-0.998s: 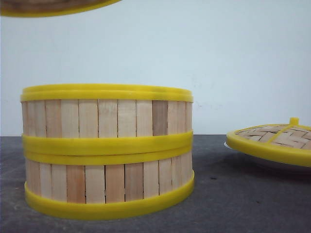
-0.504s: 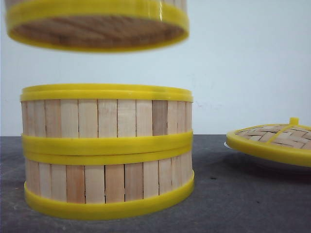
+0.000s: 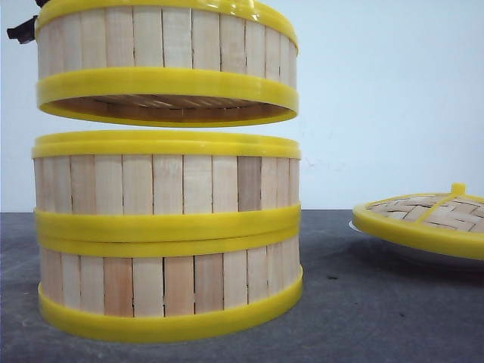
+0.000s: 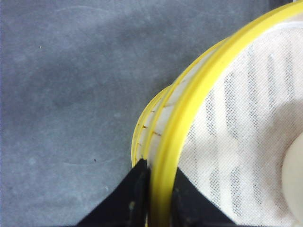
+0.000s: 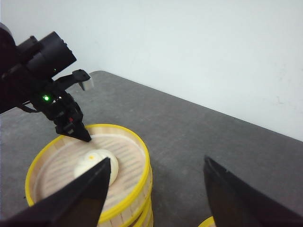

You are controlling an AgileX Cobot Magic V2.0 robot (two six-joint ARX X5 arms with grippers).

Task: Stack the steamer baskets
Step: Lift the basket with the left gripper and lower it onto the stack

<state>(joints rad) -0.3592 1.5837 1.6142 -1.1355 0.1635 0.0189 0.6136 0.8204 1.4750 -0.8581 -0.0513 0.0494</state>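
Note:
Next, I release the held steamer basket from my left gripper on the top yellow rim of the stacked baskets (image 3: pixel 166 140).
Two steamer baskets sit stacked on the dark table, the upper one (image 3: pixel 166 181) on the lower one (image 3: pixel 166 283). A third steamer basket (image 3: pixel 166 45) hangs level just above the stack, with a narrow gap under it. My left gripper (image 4: pixel 160 189) is shut on its yellow rim (image 4: pixel 189 109), one finger inside and one outside; it also shows as the left gripper (image 5: pixel 78 132) in the right wrist view. The held basket has a white liner and a white bun (image 5: pixel 94 163). My right gripper (image 5: pixel 157 159) is open and empty, above the table beside the stack.
A woven-bamboo lid (image 3: pixel 431 215) with a yellow rim and knob lies tilted on a white plate (image 3: pixel 408 253) at the right. A pale wall stands behind the table. The left arm (image 5: pixel 33 71) reaches over the far side of the stack.
The held basket has come down from the top of the front view and moved over the stack, so the gap to it is now narrow. The stack and lid have not moved.

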